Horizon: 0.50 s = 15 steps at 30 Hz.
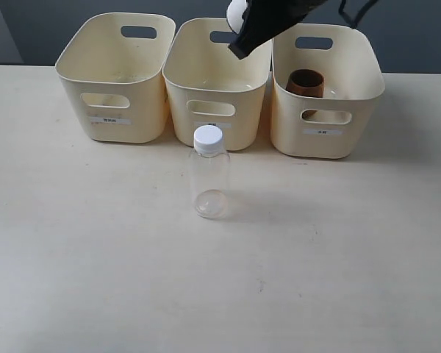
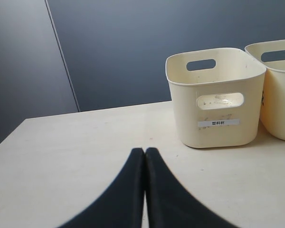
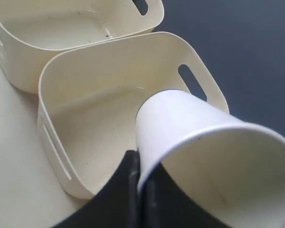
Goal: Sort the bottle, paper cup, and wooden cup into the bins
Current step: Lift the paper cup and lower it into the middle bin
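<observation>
My right gripper is going to let go of the white paper cup inside the middle bin (image 1: 221, 90) (image 3: 107, 141), just behind the bin's front handle hole.
The clear bottle (image 1: 209, 174) with its white cap stands upright on the table in front of the middle bin (image 1: 213, 118). The brown wooden cup (image 1: 305, 83) sits inside the right bin (image 1: 327, 118). My right gripper (image 1: 239, 48) hangs above the middle bin, shut on the rim of the white paper cup (image 3: 190, 123), which is tilted over that bin's open inside (image 3: 85, 85). One finger is inside the cup's mouth and one outside (image 3: 140, 159). My left gripper (image 2: 145, 151) is shut and holds nothing, held back out of the fixed camera's view.
The left bin (image 1: 114, 103) stands beside the middle one, and the three bins form a row along the back of the pale table (image 1: 95, 257). A dark wall rises behind them. A neighbouring bin (image 3: 47, 23) shows past the middle one in the right wrist view.
</observation>
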Each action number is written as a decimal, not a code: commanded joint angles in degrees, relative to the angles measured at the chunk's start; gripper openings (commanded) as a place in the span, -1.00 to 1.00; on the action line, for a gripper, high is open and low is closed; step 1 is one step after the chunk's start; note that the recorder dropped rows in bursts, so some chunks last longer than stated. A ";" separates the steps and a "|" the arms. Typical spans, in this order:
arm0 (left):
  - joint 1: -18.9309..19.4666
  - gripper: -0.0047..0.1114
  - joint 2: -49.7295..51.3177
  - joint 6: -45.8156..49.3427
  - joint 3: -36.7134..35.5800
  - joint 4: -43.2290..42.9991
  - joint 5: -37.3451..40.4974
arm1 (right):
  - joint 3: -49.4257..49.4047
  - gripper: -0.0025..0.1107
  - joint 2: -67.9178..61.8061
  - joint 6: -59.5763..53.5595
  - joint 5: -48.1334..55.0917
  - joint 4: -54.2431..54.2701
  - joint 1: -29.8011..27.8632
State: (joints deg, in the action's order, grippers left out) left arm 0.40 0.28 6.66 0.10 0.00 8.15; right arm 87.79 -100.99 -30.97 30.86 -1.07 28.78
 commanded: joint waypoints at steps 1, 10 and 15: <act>0.03 -0.92 -0.28 -0.08 -0.10 0.00 -0.40 | 5.90 -0.97 -5.80 -0.54 0.85 0.11 -0.29; 0.03 -0.92 -0.28 -0.08 -0.10 0.00 -0.40 | 18.65 -0.97 -15.78 -4.67 12.82 3.12 -1.86; 0.03 -0.92 -0.28 -0.08 -0.10 0.00 -0.40 | 25.95 -0.97 -20.78 -9.30 20.39 7.91 -2.58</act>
State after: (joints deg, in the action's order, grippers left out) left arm 0.40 0.28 6.66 0.10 0.00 8.15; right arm 109.92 -119.51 -37.26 47.03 4.19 26.93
